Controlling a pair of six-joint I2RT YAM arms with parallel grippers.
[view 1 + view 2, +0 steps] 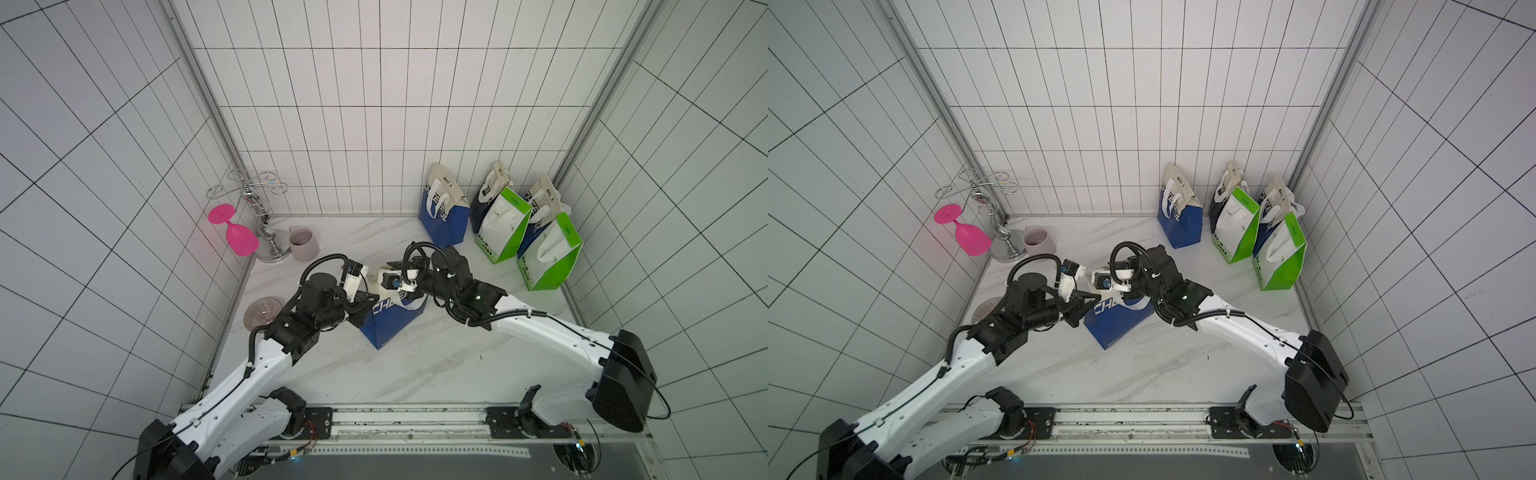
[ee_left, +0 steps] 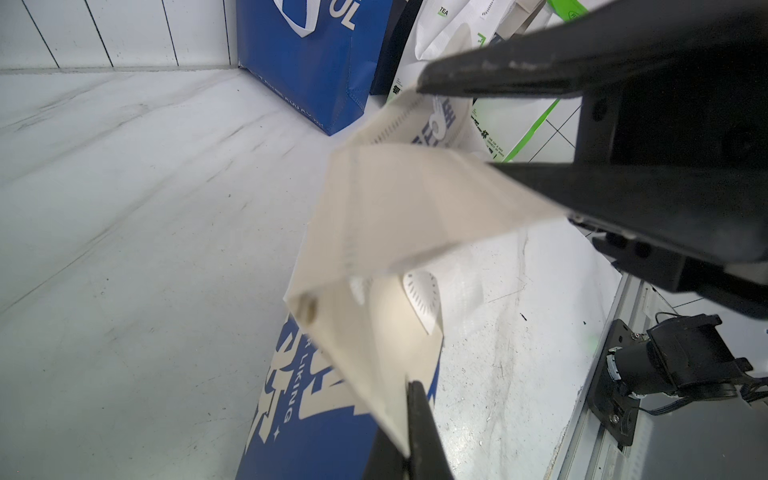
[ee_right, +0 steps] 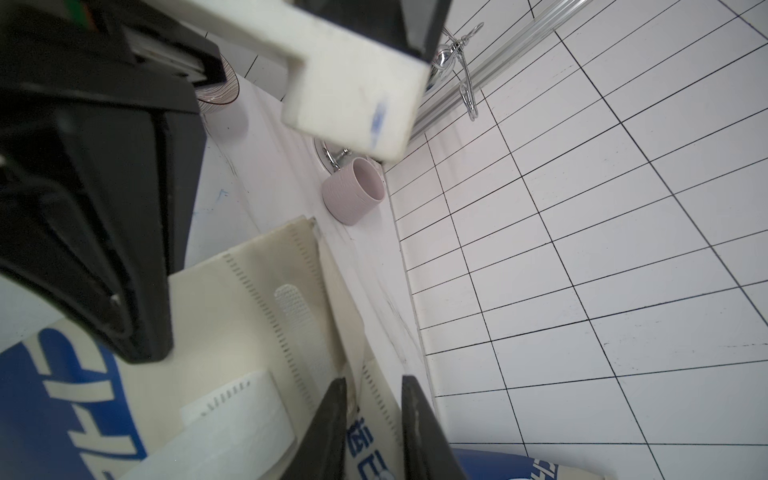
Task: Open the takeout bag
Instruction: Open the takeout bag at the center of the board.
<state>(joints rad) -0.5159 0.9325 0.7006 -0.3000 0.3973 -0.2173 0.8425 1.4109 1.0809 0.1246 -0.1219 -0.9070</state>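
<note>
The printed top panel is bent and loose between the open fingers of my right gripper, so I should move in, pinch the bag's rim (image 3: pixel 345 328) and pull it tight.
The takeout bag (image 1: pixel 390 322) (image 1: pixel 1117 326) is blue with white lettering and a cream top, and stands mid-table between my two arms. My left gripper (image 1: pixel 371 297) (image 2: pixel 409 419) is shut on a corner of the cream top flap (image 2: pixel 399 208), which it holds up and stretched out. My right gripper (image 1: pixel 392 265) (image 3: pixel 374 384) comes at the bag from the opposite side. Its jaws stand apart, with the bag's other top panel, printed with blue characters, lying between them unpinched. The bag's mouth is partly spread, and a white handle strap (image 3: pixel 232 419) shows inside.
Several more bags stand at the back right: a blue one (image 1: pixel 442 212) and green-and-white ones (image 1: pixel 505 228) (image 1: pixel 548 253). At the back left are a pink goblet (image 1: pixel 239 237), a chrome rack (image 1: pixel 266 224) and a mauve mug (image 1: pixel 302 243). A ribbed glass dish (image 1: pixel 262 311) lies beside the left arm.
</note>
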